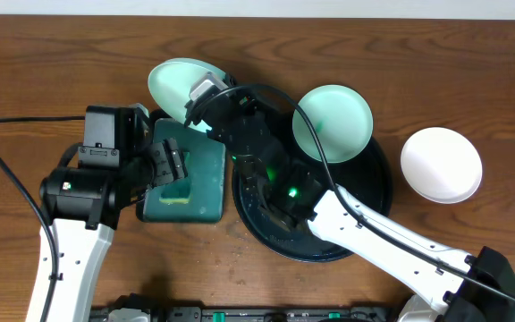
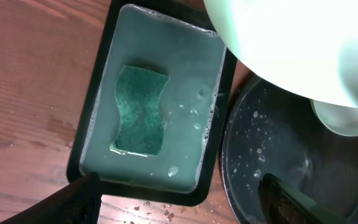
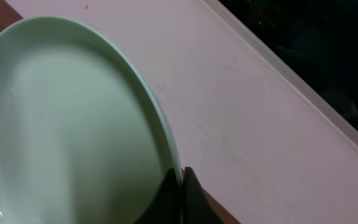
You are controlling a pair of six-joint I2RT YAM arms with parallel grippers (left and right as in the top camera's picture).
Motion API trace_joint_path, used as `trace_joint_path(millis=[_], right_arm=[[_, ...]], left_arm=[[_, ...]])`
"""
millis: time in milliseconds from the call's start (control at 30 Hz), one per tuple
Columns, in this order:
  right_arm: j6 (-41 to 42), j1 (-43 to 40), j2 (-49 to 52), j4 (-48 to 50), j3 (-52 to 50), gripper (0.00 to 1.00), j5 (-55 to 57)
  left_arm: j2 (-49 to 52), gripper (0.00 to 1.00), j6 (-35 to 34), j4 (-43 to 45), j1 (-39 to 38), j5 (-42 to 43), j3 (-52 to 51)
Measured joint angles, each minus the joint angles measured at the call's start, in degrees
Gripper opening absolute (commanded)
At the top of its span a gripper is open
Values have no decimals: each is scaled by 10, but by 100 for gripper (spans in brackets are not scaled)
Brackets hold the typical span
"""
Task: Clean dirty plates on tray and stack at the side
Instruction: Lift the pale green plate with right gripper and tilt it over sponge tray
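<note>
I need to put the pale teal plate on top of the white plate (image 1: 440, 165) with my right gripper and release it there.
My right gripper (image 1: 198, 100) is shut on the rim of a pale teal plate (image 1: 173, 82) and holds it tilted above the far end of the rectangular tray. In the right wrist view the fingers (image 3: 180, 182) pinch the plate's edge (image 3: 73, 124). The plate also fills the top right of the left wrist view (image 2: 291, 43). A second teal plate (image 1: 333, 121) leans on the far rim of the round black tray (image 1: 375, 192). A white plate (image 1: 441, 165) lies on the table to the right. My left gripper (image 2: 179, 202) is open and empty above the rectangular tray's near edge (image 1: 170, 168).
The rectangular black tray (image 2: 98, 93) holds teal liquid and a green sponge (image 2: 140, 112); it sits just left of the round tray (image 2: 291, 149), which is wet. My right arm (image 1: 365, 228) crosses over the round tray. Drops of water lie on the wood by the tray's near edge.
</note>
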Motion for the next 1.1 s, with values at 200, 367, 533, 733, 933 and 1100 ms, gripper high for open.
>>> trace_joint_path(millis=[200, 367, 533, 733, 933, 1100], right_arm=[[39, 0, -1, 16, 0, 1, 52], [41, 8, -1, -3, 0, 1, 66], [-5, 37, -1, 21, 0, 1, 67], [-57, 41, -1, 35, 0, 1, 72], [-72, 41, -1, 36, 0, 1, 74], [-68, 39, -1, 35, 0, 1, 74]], left_arm=[[0, 81, 0, 0, 0, 0, 0], [0, 81, 0, 0, 0, 0, 0], [0, 81, 0, 0, 0, 0, 0], [0, 81, 0, 0, 0, 0, 0], [0, 81, 0, 0, 0, 0, 0], [0, 81, 0, 0, 0, 0, 0]])
